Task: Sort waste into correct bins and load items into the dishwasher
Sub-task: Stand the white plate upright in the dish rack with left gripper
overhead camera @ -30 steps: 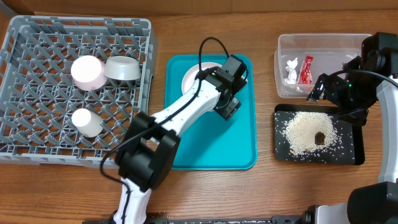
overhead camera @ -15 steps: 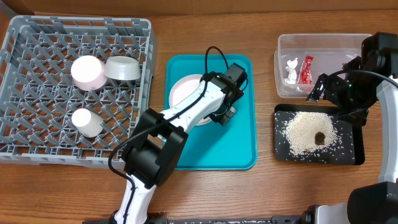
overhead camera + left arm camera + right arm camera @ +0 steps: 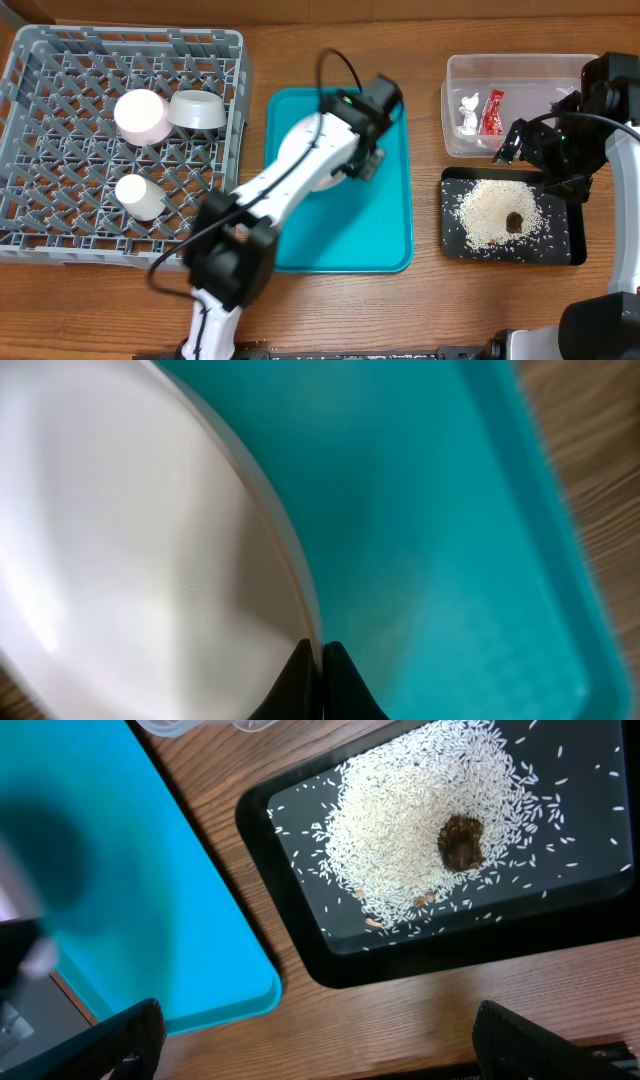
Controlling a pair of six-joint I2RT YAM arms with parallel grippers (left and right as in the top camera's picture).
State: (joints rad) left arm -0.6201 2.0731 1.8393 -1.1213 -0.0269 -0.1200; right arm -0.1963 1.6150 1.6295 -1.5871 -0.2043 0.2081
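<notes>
My left gripper is going to let go of the white plate in the dishwasher rack [image 3: 215, 177] between the cup and the teal serving tray.
The white plate [image 3: 140, 550] is held above the teal serving tray [image 3: 450, 510], and my left gripper [image 3: 322, 660] is shut on its right rim. From overhead the plate [image 3: 285, 145] is mostly hidden under the left arm, whose gripper [image 3: 368, 160] is over the tray's upper middle. My right gripper [image 3: 325, 1050] is open and empty above the table, near the black tray [image 3: 560, 910] holding rice [image 3: 420, 810] and a brown lump [image 3: 460, 842]. The clear tub [image 3: 520, 90] holds a tissue [image 3: 468, 110] and a red wrapper [image 3: 491, 110]. The dishwasher rack [image 3: 60, 60] holds a pink bowl [image 3: 141, 115], a grey bowl [image 3: 197, 110] and a cup [image 3: 138, 196].
The teal tray [image 3: 380, 230] sits between the rack and the two bins. The right arm [image 3: 560, 145] hovers between the tub and the black tray [image 3: 455, 240]. Bare wooden table runs along the front edge.
My left gripper has closed on the plate's rim and the left arm has shifted up over the plate. The right arm has stayed still.
</notes>
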